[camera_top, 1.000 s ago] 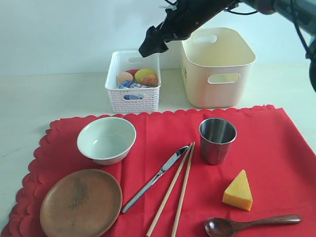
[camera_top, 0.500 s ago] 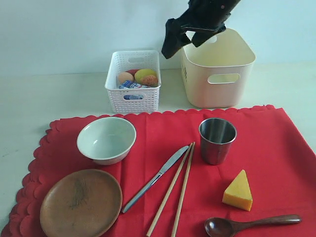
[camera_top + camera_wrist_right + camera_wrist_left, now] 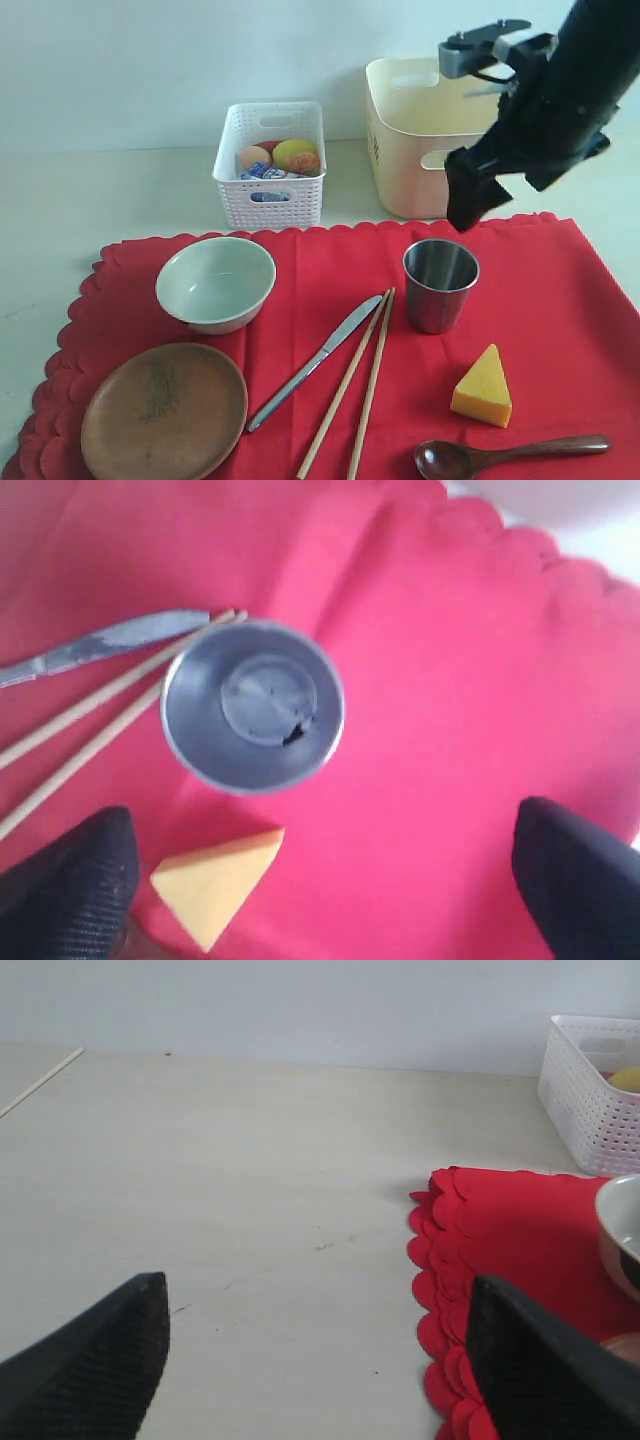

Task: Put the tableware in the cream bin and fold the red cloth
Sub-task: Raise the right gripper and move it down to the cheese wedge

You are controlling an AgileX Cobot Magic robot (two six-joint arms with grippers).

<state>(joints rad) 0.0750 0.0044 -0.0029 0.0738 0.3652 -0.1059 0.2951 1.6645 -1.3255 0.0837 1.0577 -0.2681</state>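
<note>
The cheese wedge's thick end (image 3: 483,398) (image 3: 202,892) lies between the steel cup and the dark wooden spoon. My right gripper goes to it next and closes there.
The red cloth (image 3: 560,300) carries a pale bowl (image 3: 215,283), a brown wooden plate (image 3: 165,410), a metal knife (image 3: 315,362), wooden chopsticks (image 3: 360,385), a steel cup (image 3: 440,283) and a dark wooden spoon (image 3: 510,455). Behind it stands the cream bin (image 3: 400,120), partly hidden by my right arm. My right gripper (image 3: 470,200) hangs open and empty just above and behind the cup (image 3: 253,705). My left gripper (image 3: 315,1360) is open and empty over bare table beside the cloth's scalloped edge (image 3: 440,1250); it is outside the exterior view.
A cheese wedge (image 3: 483,385) lies on the cloth between cup and spoon. The white perforated basket (image 3: 270,190), left of the cream bin, holds an egg, a lemon and a small carton. Pale table (image 3: 90,200) surrounds the cloth.
My right arm has swung from above the basket and bin rightward and down, so it now hangs in front of the cream bin above the cup. Nothing on the cloth has moved.
</note>
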